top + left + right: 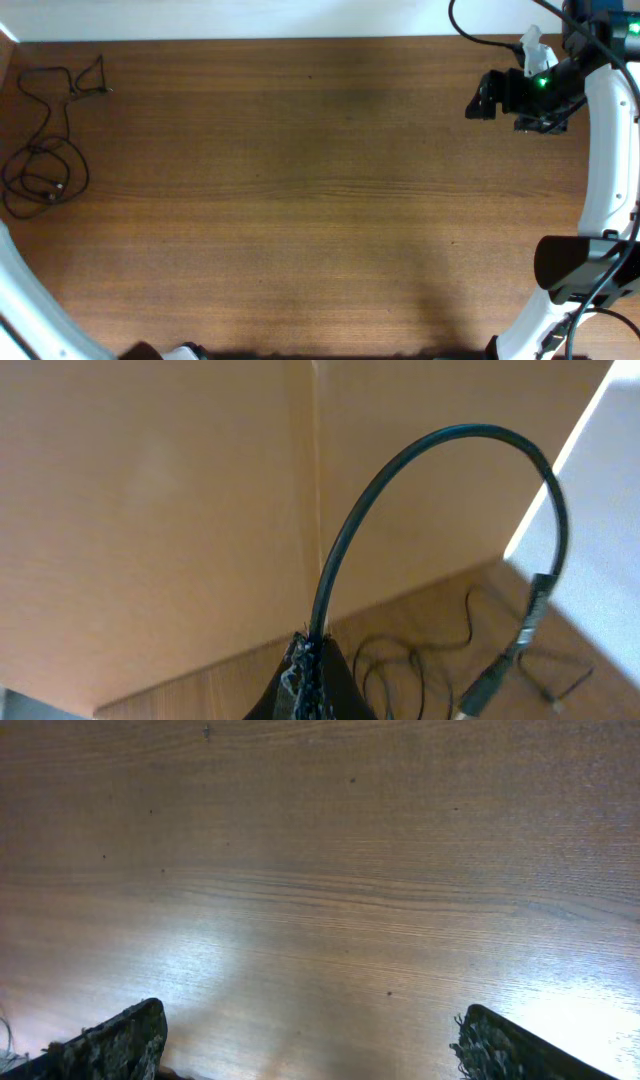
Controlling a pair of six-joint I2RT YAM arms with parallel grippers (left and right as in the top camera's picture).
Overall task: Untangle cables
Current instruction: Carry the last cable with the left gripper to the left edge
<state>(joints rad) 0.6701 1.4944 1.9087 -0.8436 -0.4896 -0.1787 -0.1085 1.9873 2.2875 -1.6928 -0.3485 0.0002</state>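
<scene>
Next, my left gripper releases the black cable on the bare wood [48,238] in front of the loose tangle.
The cables [45,165] lie in a loose tangle at the far left of the table, with one thin loop [88,78] reaching toward the back. In the left wrist view my left gripper [315,675] is shut on a black cable [440,438]. This cable arcs up from between the fingertips and hangs down to a plug end [490,685]. More thin cables [400,665] lie on the table behind it. The left gripper itself is out of the overhead view. My right gripper [480,98] is open and empty at the back right, far from the cables, its fingers [305,1040] above bare wood.
A tan cardboard wall [150,510] stands behind the table's left end. The white left arm [25,295] runs along the front left corner. The white right arm [610,150] runs down the right edge. The wooden table [320,200] stretches between them.
</scene>
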